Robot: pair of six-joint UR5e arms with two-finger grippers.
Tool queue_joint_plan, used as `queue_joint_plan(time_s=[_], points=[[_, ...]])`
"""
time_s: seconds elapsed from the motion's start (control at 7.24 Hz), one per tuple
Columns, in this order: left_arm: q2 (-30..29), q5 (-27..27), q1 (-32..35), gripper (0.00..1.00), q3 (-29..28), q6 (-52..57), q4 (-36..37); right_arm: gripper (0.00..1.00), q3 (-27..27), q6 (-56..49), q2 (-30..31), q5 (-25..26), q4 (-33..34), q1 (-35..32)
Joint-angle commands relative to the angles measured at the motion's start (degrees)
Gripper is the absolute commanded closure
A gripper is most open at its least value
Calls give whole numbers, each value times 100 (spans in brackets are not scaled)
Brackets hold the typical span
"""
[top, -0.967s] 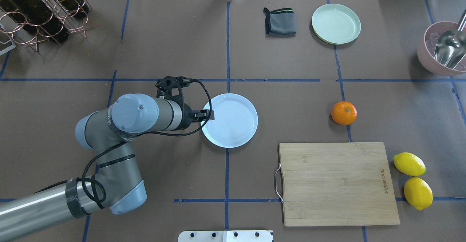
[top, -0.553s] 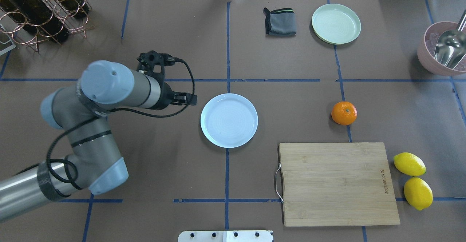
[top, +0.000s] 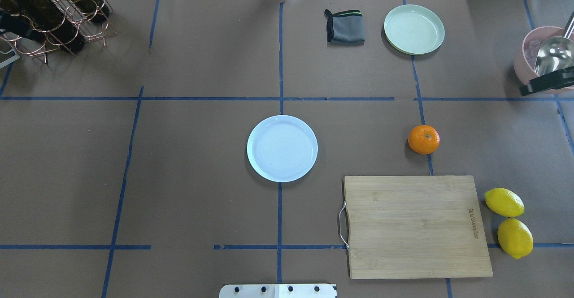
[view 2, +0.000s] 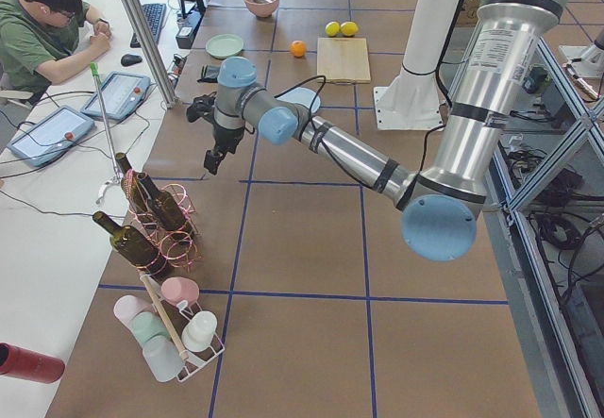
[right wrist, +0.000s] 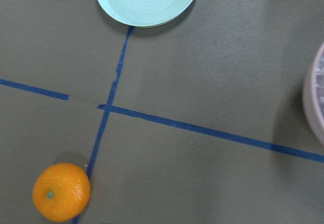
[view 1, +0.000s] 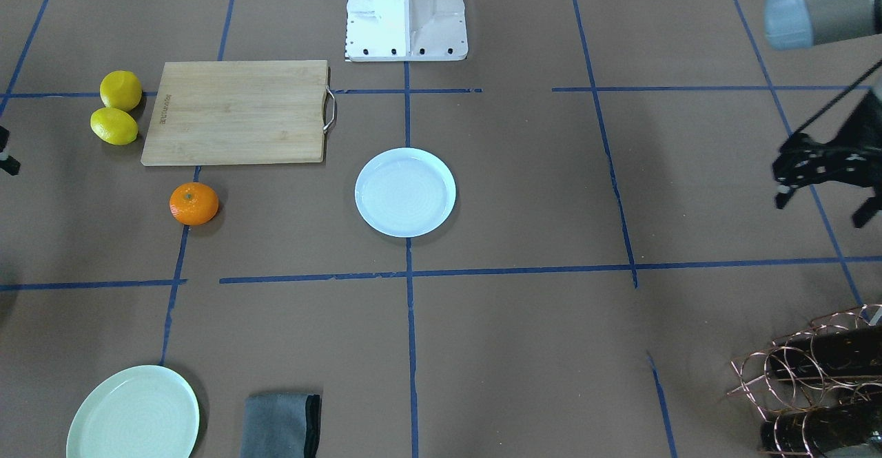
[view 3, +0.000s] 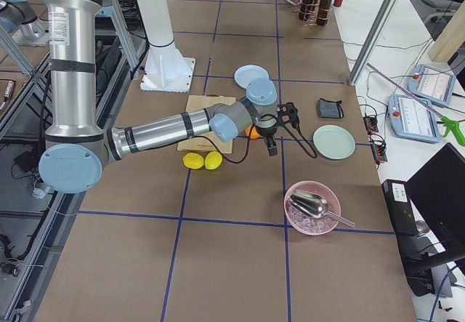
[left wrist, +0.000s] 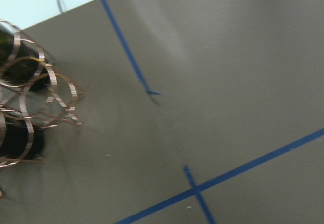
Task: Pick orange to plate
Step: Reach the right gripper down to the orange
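The robot's right gripper should next go to the orange beside the cutting board and close around the orange's middle (view 1: 194,202) (right wrist: 62,192).
The orange (top: 423,139) lies on the brown table, just beyond the cutting board's far edge; it also shows low and left in the right wrist view (right wrist: 61,191). The pale blue plate (top: 282,148) sits empty at the table's middle. My right gripper (top: 545,85) pokes in at the overhead view's right edge by the pink bowl, and hangs above the table near the orange (view 3: 271,147). My left gripper (view 1: 861,213) hangs far from the plate, near the wine rack (view 2: 211,161). Both my grippers are wide open.
A wooden cutting board (top: 415,226) lies near the front right, two lemons (top: 504,202) beside it. Far right are a mint-green plate (top: 414,29), a grey cloth (top: 345,27) and a pink bowl with a metal scoop (top: 545,60). A wine rack (top: 45,11) stands far left.
My left arm has pulled back from the plate's rim to the left and out of the overhead view. A black part of my right gripper has appeared at the right edge. Orange and plate stay put.
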State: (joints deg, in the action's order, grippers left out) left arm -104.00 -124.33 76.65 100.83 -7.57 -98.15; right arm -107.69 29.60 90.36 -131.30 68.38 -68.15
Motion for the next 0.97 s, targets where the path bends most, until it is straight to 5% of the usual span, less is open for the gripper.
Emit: queue_joint_plan(time_s=[0.0,0.28,0.55,0.83], points=[[134,-179,1174,0,-738,1876,705,0,-111,1045,-343,579,-71,924],[685,-223,1580,0,-784,2075,1190,0,-182,1127,-327,1078,-36,1495],[1274,-1078,1712,0,-548,2084,1210,0,-165,1766,-274,2104,-62,2442],[1470,-1216,1713,0,-284,2075,1219,0,-147,2302,-274,2511,-97,2937]])
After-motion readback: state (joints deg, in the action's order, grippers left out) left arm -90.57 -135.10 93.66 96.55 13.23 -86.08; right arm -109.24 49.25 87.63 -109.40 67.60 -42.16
